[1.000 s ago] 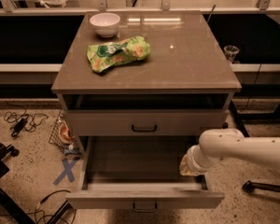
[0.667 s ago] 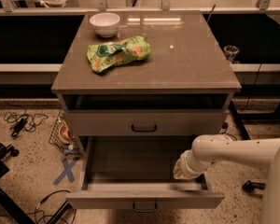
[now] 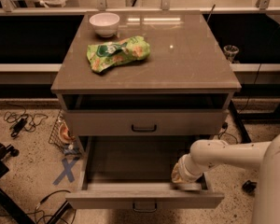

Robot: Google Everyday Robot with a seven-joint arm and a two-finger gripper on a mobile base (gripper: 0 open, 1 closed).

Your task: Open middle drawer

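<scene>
The middle drawer, now pulled far out toward me, will be let go by my gripper with the drawer's front panel out over the floor [image 3: 144,219], about 11 cm farther from the cabinet than it is now.
The middle drawer [image 3: 144,199] stands pulled far out toward me. Its grey-tan front faces me at the bottom of the camera view, with a small black bar handle [image 3: 144,208] on it. Its inside looks bare. Above it the taller-fronted top drawer [image 3: 143,123] sits nearly flush under an open gap. My white arm comes in from the right. My gripper [image 3: 183,182] reaches down into the right front corner of the middle drawer, just behind its front panel, where its tip is hidden.
A white bowl [image 3: 105,23] and a green snack bag [image 3: 117,52] lie on the cabinet top [image 3: 186,59]. On the floor at the left are a wire basket [image 3: 61,133], cables [image 3: 19,122] and a blue tape cross [image 3: 66,170]. A glass [image 3: 230,52] stands behind at the right.
My arm's end has shifted a little left and down inside the open drawer, closer to its front panel. The drawer itself has not visibly moved.
</scene>
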